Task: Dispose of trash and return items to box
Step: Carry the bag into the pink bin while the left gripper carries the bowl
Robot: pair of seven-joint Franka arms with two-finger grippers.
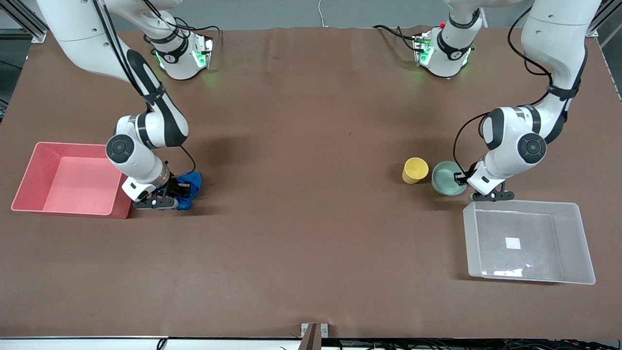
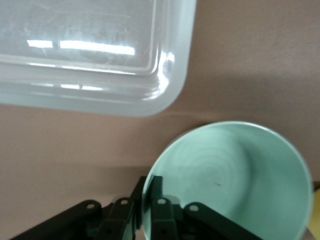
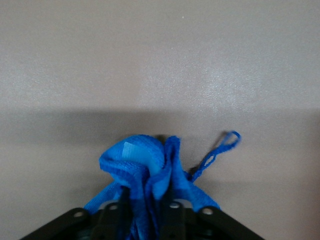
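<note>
Next, my right gripper lets go of the blue wad on the bottom of the pink bin, toward the end [image 1: 101, 184] that faces the clear box. The wad still lies beside the pink bin.
The blue cloth [image 1: 190, 187] lies on the table beside the pink bin, and my right gripper [image 1: 181, 190] is shut on it. In the right wrist view the blue cloth [image 3: 145, 167] bulges out between the fingers, a thin loop trailing off. The mint-green bowl [image 1: 448, 178] stands beside the yellow cup [image 1: 415, 170], just farther from the front camera than the clear box [image 1: 528, 241]. My left gripper [image 1: 460, 178] is shut on the bowl's rim. In the left wrist view one finger sits inside the bowl [image 2: 235, 175] and one outside, with the box's corner [image 2: 165, 90] close by.
A pink rectangular bin [image 1: 29, 180] stands at the right arm's end of the table, right beside the right gripper. The brown table cover stretches between the two arms.
</note>
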